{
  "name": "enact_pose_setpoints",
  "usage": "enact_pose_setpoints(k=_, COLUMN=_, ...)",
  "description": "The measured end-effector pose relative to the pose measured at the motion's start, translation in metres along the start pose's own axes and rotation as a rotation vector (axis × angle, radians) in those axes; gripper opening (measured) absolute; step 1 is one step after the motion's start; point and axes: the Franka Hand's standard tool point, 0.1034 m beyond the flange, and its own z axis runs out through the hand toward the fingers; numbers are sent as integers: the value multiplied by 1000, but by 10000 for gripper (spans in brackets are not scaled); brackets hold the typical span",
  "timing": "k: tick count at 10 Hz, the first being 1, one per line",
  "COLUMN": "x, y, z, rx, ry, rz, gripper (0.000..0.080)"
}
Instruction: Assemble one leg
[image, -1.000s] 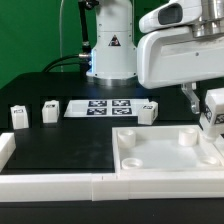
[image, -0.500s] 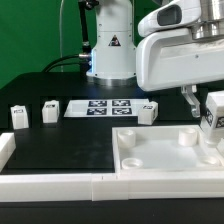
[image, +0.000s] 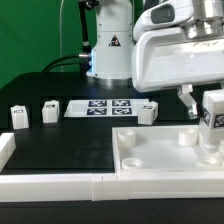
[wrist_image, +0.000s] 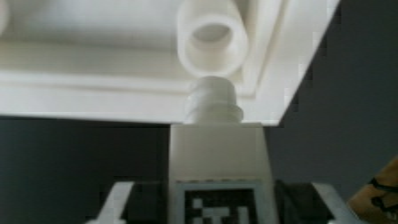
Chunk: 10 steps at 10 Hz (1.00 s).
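Observation:
The white tagged leg will stand in the panel's round socket (image: 210, 156) (wrist_image: 214, 38). My gripper will let go of it at its wide tagged end. The leg is now above the panel's far corner.
My gripper (image: 211, 125) is at the exterior view's right, shut on a white tagged leg (image: 213, 110) and holding it above the near right corner of the large white panel (image: 160, 155). In the wrist view the leg (wrist_image: 217, 160) stands between my two fingers (wrist_image: 125, 205). Its narrow tip points at a round socket (wrist_image: 215, 36) in the panel (wrist_image: 89, 80), a short way off. Three more legs stand on the black table: two at the left (image: 18, 117) (image: 49, 112) and one next to the marker board (image: 148, 112).
The marker board (image: 102, 107) lies at the back middle. A white rail (image: 50, 183) runs along the table's front edge. The robot base (image: 110, 50) stands behind the board. Another socket (image: 129, 140) sits at the panel's far left corner.
The arm with the leg has shifted slightly toward the exterior view's left and a little lower. The other legs have not moved.

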Motion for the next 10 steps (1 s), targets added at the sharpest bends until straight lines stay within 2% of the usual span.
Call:
enact_pose_setpoints(k=2, x=0, y=3, z=3, rx=-7, ry=26, rz=-1, gripper=290)
enact_pose_setpoints(k=3, x=3, y=6, z=3, rx=-16, ry=79, rz=0, gripper=290)
enact_pose_setpoints(k=10, x=-12, y=-3, z=11, rx=-11, ry=61, rz=-3, gripper=290)
